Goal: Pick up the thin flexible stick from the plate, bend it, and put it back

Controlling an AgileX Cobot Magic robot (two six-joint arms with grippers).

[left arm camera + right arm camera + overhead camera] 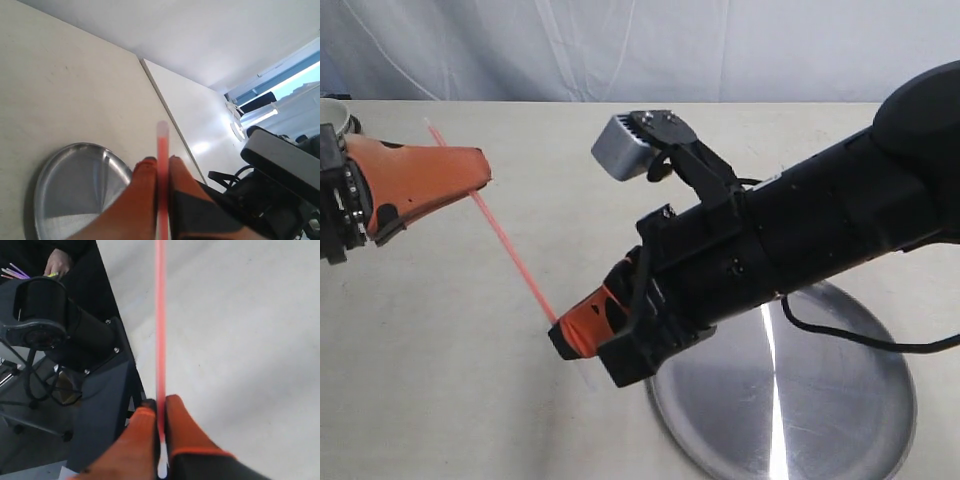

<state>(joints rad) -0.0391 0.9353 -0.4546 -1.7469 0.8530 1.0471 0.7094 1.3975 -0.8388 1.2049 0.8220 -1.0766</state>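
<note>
The stick's lower end is pinched in my right gripper, so next the gripper opens and takes the stick closer to the middle [532,285] before bending it.
The thin red-orange stick [505,238] hangs in the air above the table, stretched straight between both grippers. My left gripper [480,170] is shut on it near its upper end, whose pale tip [430,124] pokes out past the fingers. My right gripper [560,335] is shut on its lower end. The left wrist view has the stick [162,150] pinched between the orange fingers [142,185]. The right wrist view has the stick [160,315] running away from the shut fingers [180,425]. The silver plate [820,420] lies at the lower right, partly under my right arm.
A small white bowl [335,108] peeks in at the far left edge behind the left arm. The beige table [570,120] ends at a pale cloth backdrop. My right arm's black body [800,240] spans the right half of the scene.
</note>
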